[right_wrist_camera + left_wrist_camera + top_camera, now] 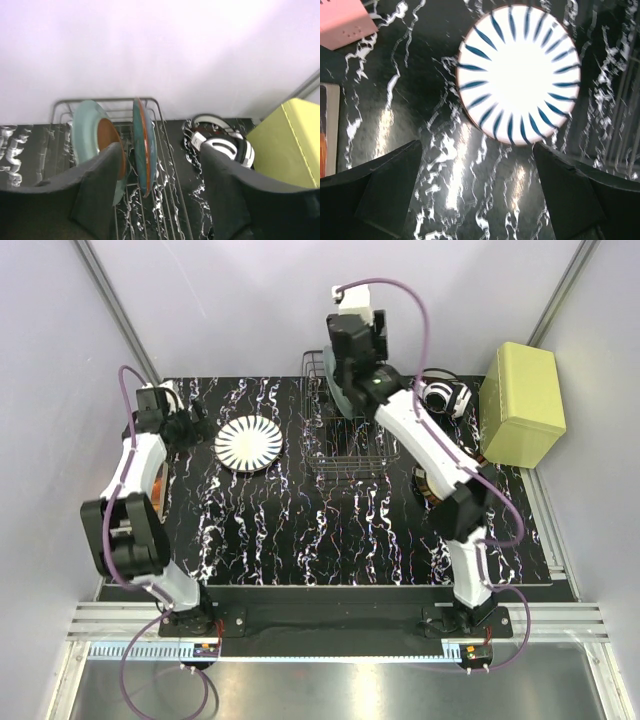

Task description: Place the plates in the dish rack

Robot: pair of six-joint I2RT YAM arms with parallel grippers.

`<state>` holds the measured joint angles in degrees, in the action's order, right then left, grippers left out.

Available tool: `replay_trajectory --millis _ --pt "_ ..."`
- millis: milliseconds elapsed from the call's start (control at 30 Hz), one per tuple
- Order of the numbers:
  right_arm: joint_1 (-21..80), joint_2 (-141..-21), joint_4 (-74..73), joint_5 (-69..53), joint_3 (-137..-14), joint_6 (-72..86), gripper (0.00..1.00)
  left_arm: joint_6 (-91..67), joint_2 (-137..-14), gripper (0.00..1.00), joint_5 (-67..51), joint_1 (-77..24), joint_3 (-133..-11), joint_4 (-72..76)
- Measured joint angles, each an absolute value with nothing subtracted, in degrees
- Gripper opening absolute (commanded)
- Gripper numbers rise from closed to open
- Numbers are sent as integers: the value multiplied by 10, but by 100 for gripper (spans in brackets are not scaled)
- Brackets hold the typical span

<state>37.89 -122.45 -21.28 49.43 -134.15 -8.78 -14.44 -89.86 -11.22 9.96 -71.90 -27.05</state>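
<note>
I need to close my left gripper on the rim of the white striped plate (218, 455) (463, 103), on the plate's side away from the dish rack.
A white plate with dark radial stripes (249, 444) lies flat on the black marbled table, left of the dish rack (338, 462). It also shows in the left wrist view (518, 74). My left gripper (195, 427) hovers just left of it, open and empty (480, 200). My right gripper (352, 368) is above the back of the rack, open and empty (162, 200). Two teal plates stand upright in the rack (172, 165): a pale one with a brown centre (90, 131) and a brown-rimmed one (145, 145). A brown-rimmed plate edge (426, 486) shows under my right arm.
White headphones (441, 395) lie right of the rack, also in the right wrist view (222, 142). A yellow-green box (522, 403) stands at the far right. A pink object (342, 22) and an orange-and-white object (326, 132) lie at the table's left edge.
</note>
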Motion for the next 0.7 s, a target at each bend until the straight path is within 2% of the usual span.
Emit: replay_trajectory --millis 100,200,267,500,700 --pt "375 -1155 -208 465 -1296 -72 88 -148 -957 95 -130 112 -759 -275" --pt "362 -1087 -204 422 -1221 -59 96 -152 -1032 95 -164 123 -814 -274" --pt "353 -1058 -204 397 -1175 -54 98 -152 -1067 94 -182 124 -836 -273" --pt "335 -1013 -252 286 -1045 -29 95 -141 -1164 88 -233 124 -896 -274" --pt "325 -966 -303 197 -970 19 93 -137 -1198 83 -262 124 -903 -273"
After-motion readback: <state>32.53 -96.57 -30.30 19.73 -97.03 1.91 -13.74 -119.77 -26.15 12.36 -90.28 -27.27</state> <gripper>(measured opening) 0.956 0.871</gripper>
